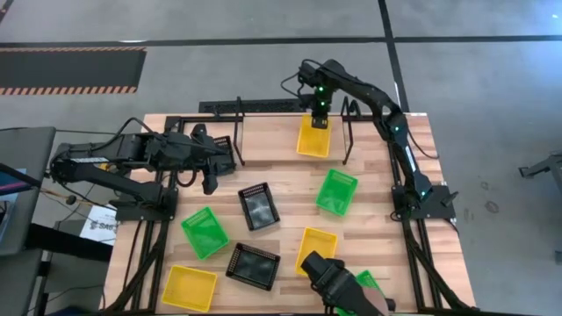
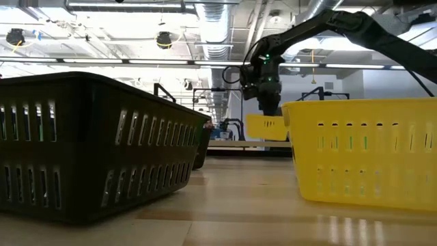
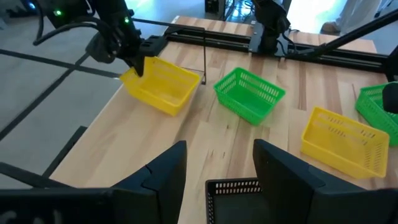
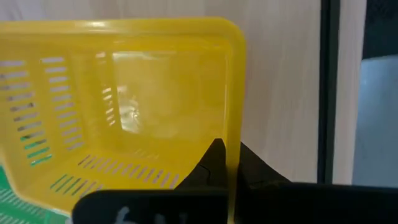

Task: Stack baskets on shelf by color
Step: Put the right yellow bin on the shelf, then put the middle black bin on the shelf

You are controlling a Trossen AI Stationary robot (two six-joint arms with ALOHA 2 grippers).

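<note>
I should next close my left gripper on the black basket's far short rim (image 1: 253, 187) (image 3: 209, 214), taking the loose black one that is closer to the shelf.
My right gripper (image 1: 318, 120) is shut on a yellow basket (image 1: 313, 137) at the table's far middle, between the shelf's (image 1: 239, 108) upright posts. The same basket (image 3: 163, 85) shows tilted in the left wrist view. My left gripper (image 1: 214, 168) hovers open at the left, beside a black basket (image 1: 221, 145) standing at the shelf's left end. Its fingers are in open air, up and to the left of another black basket (image 3: 233, 186). Loose on the table are two green baskets (image 1: 336, 191), (image 1: 205, 232), two yellow ones (image 1: 316, 248), (image 1: 189, 287), and two black ones (image 1: 259, 206), (image 1: 254, 266). My right gripper holds the yellow basket by its far short rim (image 4: 234, 146). One finger (image 4: 213, 160) is inside the basket and one (image 4: 250, 167) outside, coming from above and pointing down. The basket hangs tilted, held side up; whether its low side touches the table I cannot tell.
A third green basket (image 1: 371, 281) sits at the near edge, partly behind a dark device (image 1: 334, 276). In the low view a black basket (image 2: 89, 147) and a yellow one (image 2: 369, 150) stand close to the camera. Bare wood lies between the shelf posts and the loose baskets.
</note>
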